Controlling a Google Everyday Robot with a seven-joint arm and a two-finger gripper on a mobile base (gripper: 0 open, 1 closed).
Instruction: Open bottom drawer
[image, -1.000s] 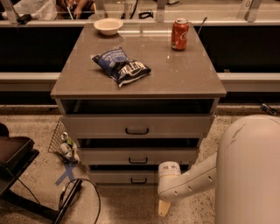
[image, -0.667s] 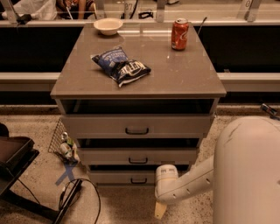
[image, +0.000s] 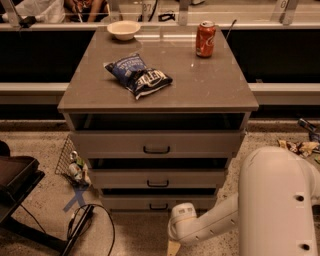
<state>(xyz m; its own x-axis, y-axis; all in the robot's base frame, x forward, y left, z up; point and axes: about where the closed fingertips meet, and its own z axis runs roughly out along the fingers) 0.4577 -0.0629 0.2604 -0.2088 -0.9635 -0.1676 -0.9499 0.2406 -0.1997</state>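
Next, I close my gripper on the bottom drawer's small black handle (image: 158, 208) to pull that drawer open.
The grey cabinet (image: 158, 90) has three drawers. The bottom drawer (image: 125, 202) is the lowest, with a plain grey-beige front and a small black bar handle (image: 158, 206). The middle drawer (image: 158, 179) and top drawer (image: 156, 145) sit above it. My white arm (image: 220, 220) reaches in from the lower right. The gripper (image: 173, 247) hangs low at the bottom edge, just below and a little right of the bottom drawer's handle, apart from it. Only one tan finger tip shows.
On the cabinet top lie a blue chip bag (image: 138, 75), a red soda can (image: 205, 39) and a white bowl (image: 123, 29). A wire basket with items (image: 73, 162) stands at the left, with cables (image: 87, 225) and a dark chair base (image: 17, 185) on the floor.
The arm and gripper have shifted slightly left and down, closer under the bottom drawer's handle. The drawers have not moved.
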